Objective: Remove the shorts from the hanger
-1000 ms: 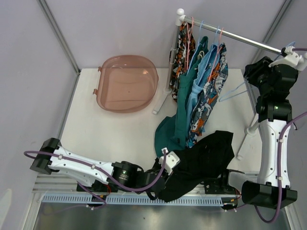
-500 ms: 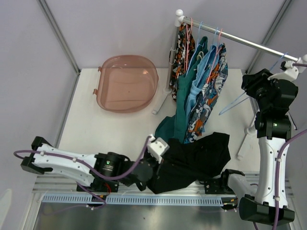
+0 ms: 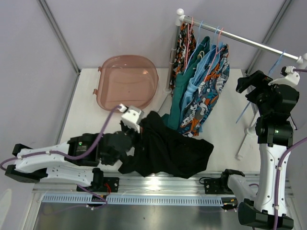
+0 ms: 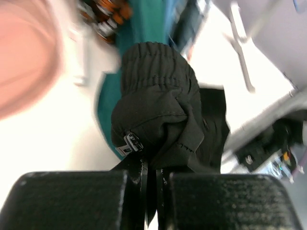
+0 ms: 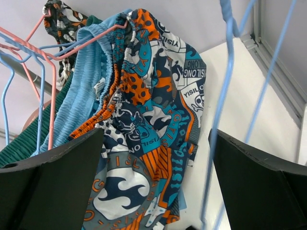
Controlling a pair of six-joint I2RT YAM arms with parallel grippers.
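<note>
I will close my right gripper on the near sloping arm point(image 3: 210, 67) point(image 5: 52, 103) of the pink hanger holding the patterned shorts, below the hanger's twisted neck.
My left gripper point(image 3: 136, 128) point(image 4: 152, 173) is shut on the waistband of the black shorts point(image 3: 169, 151) point(image 4: 156, 105), which trail to the right over the table. Four more shorts hang on the rail point(image 3: 249, 42): patterned point(image 3: 205, 96) point(image 5: 153, 129), light blue point(image 3: 193, 88) point(image 5: 81, 110), teal point(image 3: 180, 93) and camouflage point(image 3: 184, 43) point(image 5: 60, 19). My right gripper point(image 3: 245, 85) point(image 5: 156, 158) is open, facing the patterned shorts. An empty light blue hanger point(image 3: 245, 109) point(image 5: 218, 120) dangles just inside its right finger, untouched.
A pink basin point(image 3: 127, 84) sits at the back left of the table. The rack's white posts and feet point(image 3: 162, 101) stand at mid table and at the right edge point(image 3: 244, 143). Pink and blue hangers point(image 5: 45, 72) hold the hung shorts.
My left arm has swung the black shorts left and away from the near edge, towards the basin. My right gripper has opened wide, letting go of the blue hanger.
</note>
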